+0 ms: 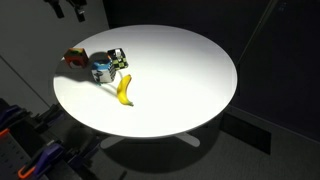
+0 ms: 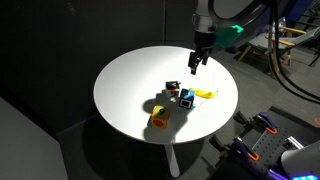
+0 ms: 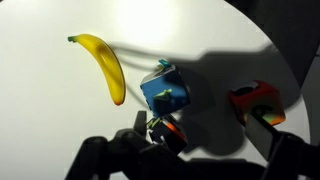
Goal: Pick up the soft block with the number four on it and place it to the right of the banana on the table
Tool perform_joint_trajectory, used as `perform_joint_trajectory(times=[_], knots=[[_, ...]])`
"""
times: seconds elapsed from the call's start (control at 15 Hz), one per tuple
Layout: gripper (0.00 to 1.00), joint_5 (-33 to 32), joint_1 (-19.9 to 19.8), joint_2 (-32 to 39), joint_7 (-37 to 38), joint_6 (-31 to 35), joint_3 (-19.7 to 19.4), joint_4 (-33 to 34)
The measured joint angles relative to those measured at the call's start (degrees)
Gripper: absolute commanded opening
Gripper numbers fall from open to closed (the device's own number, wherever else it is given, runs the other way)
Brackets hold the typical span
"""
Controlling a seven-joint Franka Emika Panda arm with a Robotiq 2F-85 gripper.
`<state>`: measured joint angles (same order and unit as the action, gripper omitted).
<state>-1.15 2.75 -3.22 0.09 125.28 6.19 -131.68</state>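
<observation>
I need to close my gripper on the top of the light blue soft block (image 1: 102, 67) (image 3: 164, 90), which stands between the yellow banana and the orange-red cube.
The soft block with the number four (image 3: 165, 92), light blue with dark marks, stands on the round white table (image 1: 180, 70) beside the yellow banana (image 3: 105, 65). Both exterior views show the block (image 1: 101, 70) (image 2: 186, 98) and the banana (image 1: 124, 90) (image 2: 204, 93). My gripper (image 2: 196, 64) hangs open and empty in the air above the blocks, touching nothing. In the wrist view its fingers (image 3: 205, 130) frame the lower edge, with the block above and left of them. Only its tip shows at the top of an exterior view (image 1: 70, 9).
An orange-red cube (image 3: 255, 102) (image 1: 74, 58) (image 2: 158, 119) and a darker cube with green and white patches (image 3: 165, 132) (image 1: 118, 58) (image 2: 172, 89) stand close to the blue block. Dark floor and equipment surround the table.
</observation>
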Motion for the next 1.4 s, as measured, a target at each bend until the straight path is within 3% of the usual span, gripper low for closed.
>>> perform_joint_trajectory(times=[0.6, 1.4], knots=[[1.00, -0.1, -0.2, 4.9, -12.7, 3.4, -3.1, 1.1], [1.00, -0.1, -0.2, 6.4, -13.5, 4.2, -3.4, 1.0]])
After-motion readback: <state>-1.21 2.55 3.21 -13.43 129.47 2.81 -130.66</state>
